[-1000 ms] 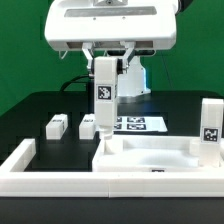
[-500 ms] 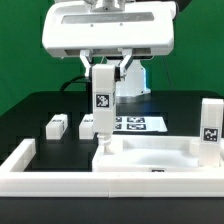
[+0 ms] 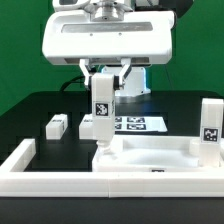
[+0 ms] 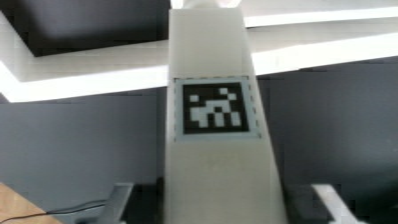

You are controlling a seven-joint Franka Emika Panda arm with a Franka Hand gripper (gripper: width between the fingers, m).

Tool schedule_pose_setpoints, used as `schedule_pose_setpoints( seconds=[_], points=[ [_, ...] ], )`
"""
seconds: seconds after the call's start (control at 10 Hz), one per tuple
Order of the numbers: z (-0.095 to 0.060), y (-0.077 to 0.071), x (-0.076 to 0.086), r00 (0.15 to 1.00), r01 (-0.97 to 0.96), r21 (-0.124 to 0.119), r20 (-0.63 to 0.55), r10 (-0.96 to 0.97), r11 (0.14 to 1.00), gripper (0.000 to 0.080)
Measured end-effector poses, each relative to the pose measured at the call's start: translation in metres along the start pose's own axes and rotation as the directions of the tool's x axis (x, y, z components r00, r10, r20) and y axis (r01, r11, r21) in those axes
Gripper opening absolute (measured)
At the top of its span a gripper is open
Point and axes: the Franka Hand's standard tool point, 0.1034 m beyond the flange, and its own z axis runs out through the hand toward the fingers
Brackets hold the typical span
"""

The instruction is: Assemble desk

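I will let go of the white leg with my gripper, leaving it upright in the desk top's near corner (image 3: 108, 159), across from the second leg.
My gripper (image 3: 104, 74) is shut on a white leg block (image 3: 102, 105) and holds it upright by its upper end. The block's tag faces the camera. Its lower end is at the near-left corner of the white rimmed desk top (image 3: 150, 166); I cannot tell whether the two touch. A second leg (image 3: 209, 125) stands upright at the top's right end. In the wrist view the held leg (image 4: 215, 120) fills the middle, with the gripper (image 4: 228, 205) on either side of it and the white rim of the top (image 4: 89, 80) beyond.
Two more leg blocks (image 3: 57, 126) (image 3: 87, 125) lie on the black table at the exterior view's left. The marker board (image 3: 140, 124) lies behind the desk top. A long white bar with a raised end (image 3: 22, 158) runs along the front.
The gripper has come down with the leg and shifted slightly to the exterior view's left. The leg's lower end is now at the corner of the desk top.
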Motion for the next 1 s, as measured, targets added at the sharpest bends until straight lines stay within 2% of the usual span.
schedule_pose_setpoints(
  seconds=[0.2,0.5,1.0],
  points=[
    [0.007,-0.003,-0.008,1.000,0.008,-0.001,0.013,-0.008,1.000,0.0289],
    [0.009,-0.004,-0.008,1.000,0.012,-0.005,-0.006,-0.012,1.000,0.0289],
    [0.018,-0.006,-0.017,1.000,0.019,-0.008,0.009,-0.019,1.000,0.0290]
  ],
)
